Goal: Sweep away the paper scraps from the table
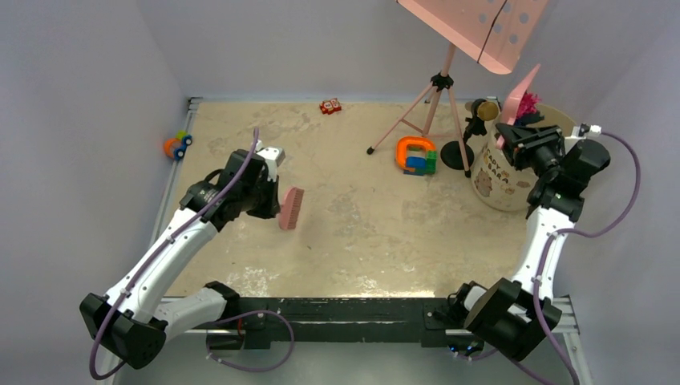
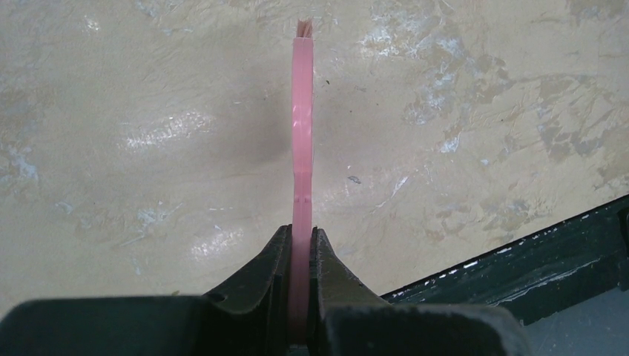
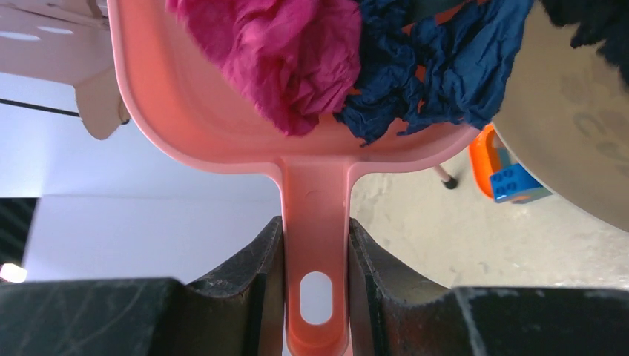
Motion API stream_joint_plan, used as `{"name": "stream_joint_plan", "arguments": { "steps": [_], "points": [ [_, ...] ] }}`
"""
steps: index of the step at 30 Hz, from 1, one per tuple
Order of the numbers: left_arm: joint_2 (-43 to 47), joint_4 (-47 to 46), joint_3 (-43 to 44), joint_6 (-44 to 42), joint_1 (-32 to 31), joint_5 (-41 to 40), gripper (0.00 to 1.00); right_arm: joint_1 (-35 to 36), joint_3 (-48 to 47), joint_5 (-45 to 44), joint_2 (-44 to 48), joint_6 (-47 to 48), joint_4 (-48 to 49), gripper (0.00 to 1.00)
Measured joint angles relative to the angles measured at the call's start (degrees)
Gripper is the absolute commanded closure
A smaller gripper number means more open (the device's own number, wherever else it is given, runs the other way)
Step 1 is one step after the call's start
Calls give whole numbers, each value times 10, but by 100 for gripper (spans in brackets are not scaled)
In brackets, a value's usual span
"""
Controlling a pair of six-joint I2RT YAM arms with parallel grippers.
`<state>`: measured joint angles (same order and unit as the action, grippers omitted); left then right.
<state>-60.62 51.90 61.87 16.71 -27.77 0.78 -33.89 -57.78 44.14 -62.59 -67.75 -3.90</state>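
Observation:
Next, my right gripper sets the pink dustpan down on the beige table (image 1: 366,176) (image 3: 467,215) between the brush and the toy.
My left gripper (image 1: 273,195) is shut on a pink brush (image 1: 290,208) and holds it above the left middle of the beige table (image 1: 361,233). In the left wrist view the brush (image 2: 302,141) shows edge-on between the jaws. My right gripper (image 1: 513,132) is shut on the handle of a pink dustpan (image 3: 315,215), tilted over a cream bucket (image 1: 501,176) at the right. Magenta paper scraps (image 3: 282,52) and dark blue paper scraps (image 3: 438,59) lie in the pan at the bucket's rim. No scraps show on the table.
A pink music stand (image 1: 473,32) on a tripod stands at the back. An orange, blue and green toy (image 1: 417,155) lies beside it. A red-and-white block (image 1: 330,105) sits at the far edge. An orange-blue toy (image 1: 176,145) lies on the left rail.

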Motion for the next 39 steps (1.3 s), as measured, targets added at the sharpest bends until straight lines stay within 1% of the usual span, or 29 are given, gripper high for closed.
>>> {"name": "stream_joint_plan", "arguments": {
  "steps": [1,9,12,17,21,27,29,34,39],
  "points": [
    [-1,0,0,0,0,0,100,-2,5,3,0,-9,7,100],
    [-10,0,0,0,0,-1,100,-25,111,5,50,-160,204,100],
    [-11,0,0,0,0,-1,100,-31,140,4,60,-199,256,100],
    [-16,0,0,0,0,-1,100,-34,187,0,61,-264,358,100],
    [-18,0,-2,-2,0,-1,100,-36,220,-6,57,-316,459,100],
    [-19,0,-3,-5,0,-1,100,-37,272,-26,30,-386,655,100],
    [-20,0,-3,-8,0,-1,100,-37,281,-32,19,-402,696,100],
    [-21,0,-3,-11,0,-2,100,-37,302,-47,16,-424,767,100],
    [-22,0,-3,-13,0,-12,100,-37,304,-50,34,-414,765,100]
  ]
}}
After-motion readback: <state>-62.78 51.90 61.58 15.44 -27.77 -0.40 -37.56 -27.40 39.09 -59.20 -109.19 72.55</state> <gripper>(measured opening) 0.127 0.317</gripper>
